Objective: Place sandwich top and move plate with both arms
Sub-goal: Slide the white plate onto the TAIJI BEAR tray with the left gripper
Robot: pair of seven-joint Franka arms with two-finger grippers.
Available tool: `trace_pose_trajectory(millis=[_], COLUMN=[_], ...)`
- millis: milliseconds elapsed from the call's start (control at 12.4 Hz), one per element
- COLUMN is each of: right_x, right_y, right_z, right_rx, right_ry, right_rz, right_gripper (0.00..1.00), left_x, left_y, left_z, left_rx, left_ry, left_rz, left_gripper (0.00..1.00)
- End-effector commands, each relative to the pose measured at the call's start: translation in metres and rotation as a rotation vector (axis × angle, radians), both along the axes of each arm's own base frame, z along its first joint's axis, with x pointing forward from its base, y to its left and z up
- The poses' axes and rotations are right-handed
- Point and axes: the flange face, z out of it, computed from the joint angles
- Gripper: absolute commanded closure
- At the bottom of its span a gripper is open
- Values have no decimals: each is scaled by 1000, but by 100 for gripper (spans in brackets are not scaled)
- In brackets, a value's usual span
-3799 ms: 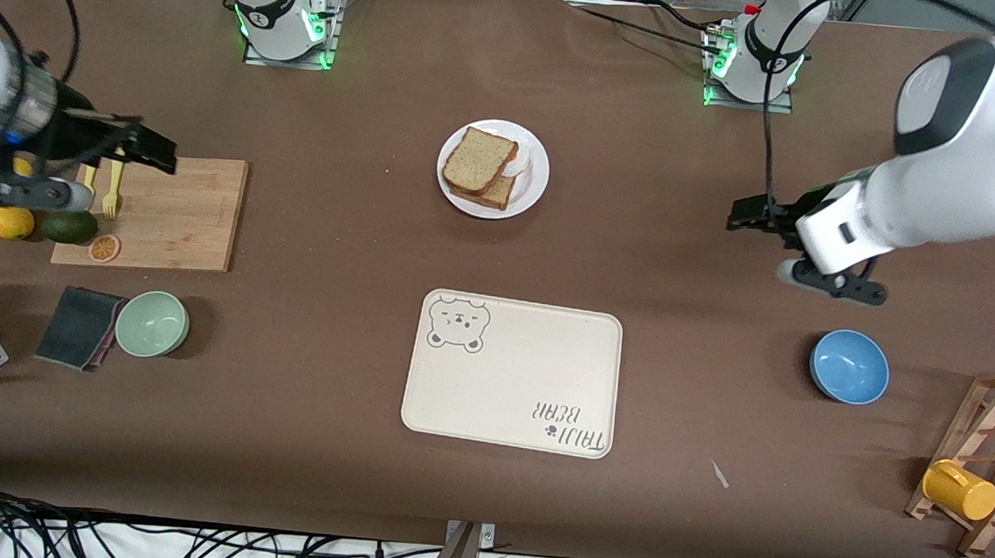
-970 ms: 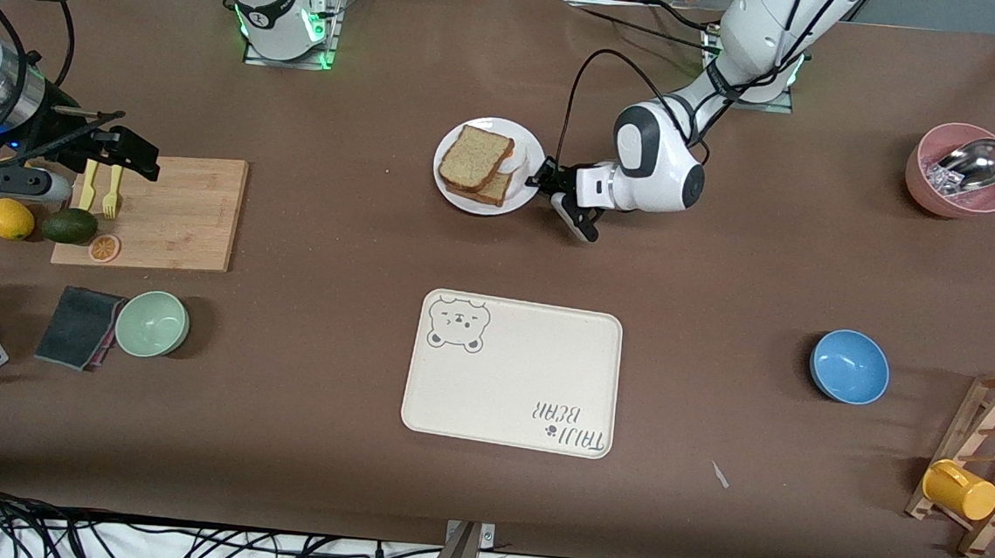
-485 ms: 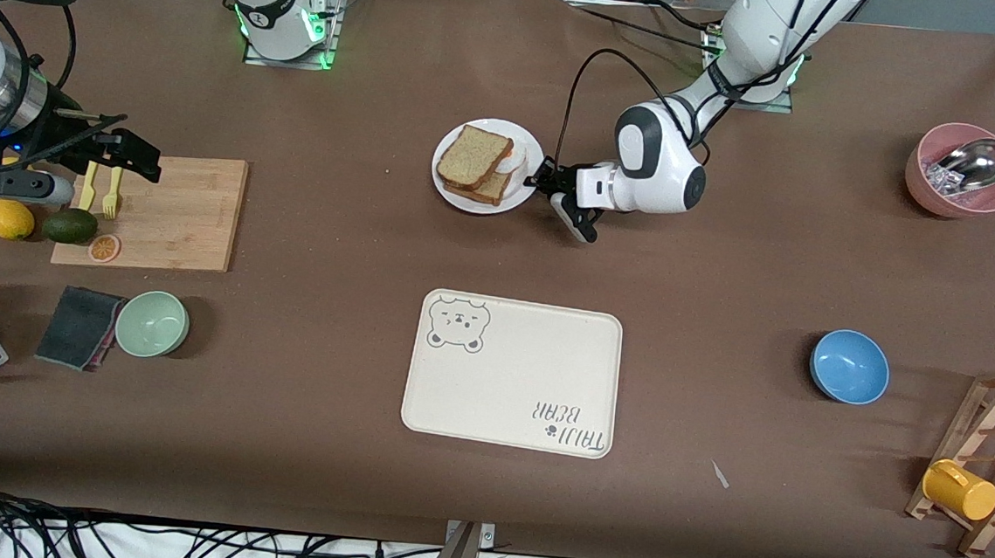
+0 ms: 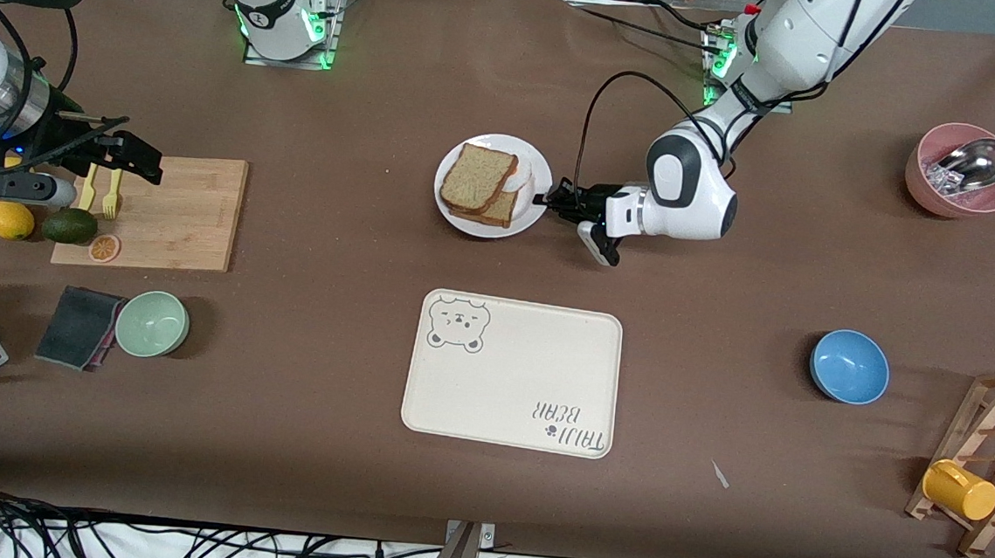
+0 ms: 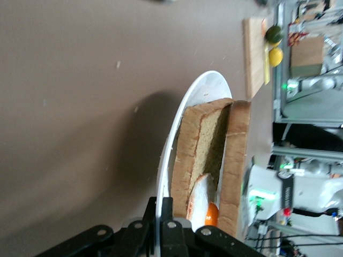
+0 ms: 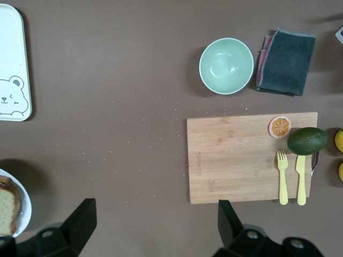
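Note:
Next, my left gripper sets the white plate down on the cream bear tray [image 4: 517, 348], in the spot between the bear face and the lettering.
The white plate [image 4: 533, 214] sits mid-table, farther from the front camera than the tray. On it lies the sandwich top [image 4: 477, 175], a tan slice over a darker slice, with a fried egg peeking out between them. My left gripper [image 4: 547, 200] is shut on the plate's rim at the side toward the left arm's end. In the left wrist view the gripper [image 5: 165, 209] pinches the plate [image 5: 185, 101] edge-on, with the sandwich top [image 5: 236, 155] above the egg. My right gripper [image 4: 142, 158] hangs open over the cutting board's edge; in its own view the right gripper [image 6: 155, 222] holds nothing.
The cream bear tray [image 4: 512, 373] lies nearer the front camera than the plate. A cutting board [image 4: 178, 213] with a fork and a knife, an avocado, a lemon, a green bowl [image 4: 152, 323] and a cloth are toward the right arm's end. A blue bowl [image 4: 849, 366], pink bowl [image 4: 960, 180] and cup rack [image 4: 983, 466] stand toward the left arm's end.
The left arm came in and shut on the plate's rim. In the last half second plate and gripper have shifted toward the front camera and the left arm's end. The right arm barely moved.

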Motion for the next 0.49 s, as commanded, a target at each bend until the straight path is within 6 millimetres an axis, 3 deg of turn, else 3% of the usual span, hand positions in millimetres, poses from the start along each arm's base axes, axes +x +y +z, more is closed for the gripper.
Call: trace_pose_trajectory(millis=[0,243,404], right_x=[-3,-3,-3], right_y=[2,2,2], right_z=[0,0,0], right_rx=[15,15,14], right_ry=[-8,-8,-8], right_rz=[11,9,9], right_gripper=[0,0,0], left_x=[43,114,168], left_y=[-1,18,44], left_z=[43,47,30], left_rx=[-77,-111,-119], left_ry=[-19,-64,-100], left_rz=[79,181,260], left_gripper=[100,100,100])
